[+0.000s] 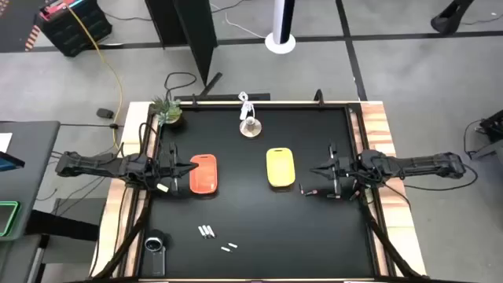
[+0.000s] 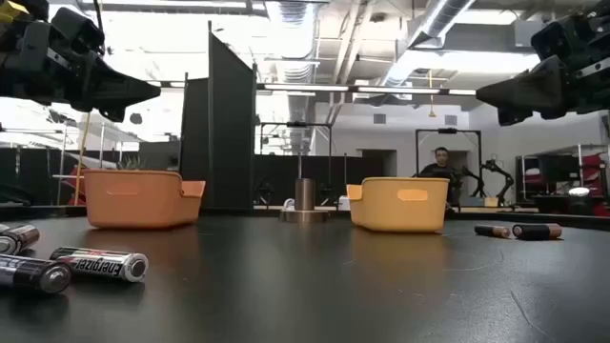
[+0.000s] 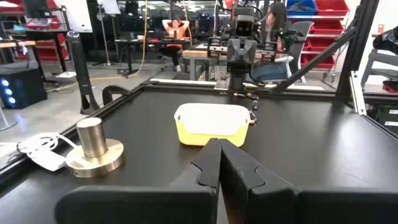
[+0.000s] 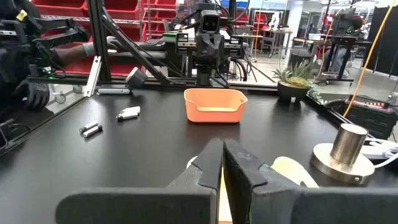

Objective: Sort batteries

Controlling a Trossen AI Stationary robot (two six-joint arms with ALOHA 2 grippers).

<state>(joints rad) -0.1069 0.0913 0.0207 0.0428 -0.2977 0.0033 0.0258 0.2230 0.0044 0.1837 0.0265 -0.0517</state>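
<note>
I will next close my right gripper on the body of the dark battery (image 1: 312, 192) that lies just beside the dark battery nearest the yellow tray.
Whitish-silver batteries lie on their sides in two small groups near the table's near edge (image 1: 206, 231) (image 1: 229, 248); the low view shows them close up (image 2: 100, 264), and the right wrist view farther off (image 4: 91, 129). Dark batteries (image 2: 519, 230) lie beside the yellow tray (image 1: 280, 167), close to my right gripper (image 1: 314, 171). The orange tray (image 1: 204, 174) stands just in front of my left gripper (image 1: 187, 167). Both grippers are shut, hold nothing and hover above the table (image 3: 219, 168) (image 4: 221, 165).
A metal cylinder on a round base (image 1: 250, 126) stands near the far edge, with a small plant (image 1: 167, 112) at the far left corner. A round dark object (image 1: 154, 244) sits at the near left corner. The black tabletop between the trays and the near edge is bare apart from the batteries and that dark object.
</note>
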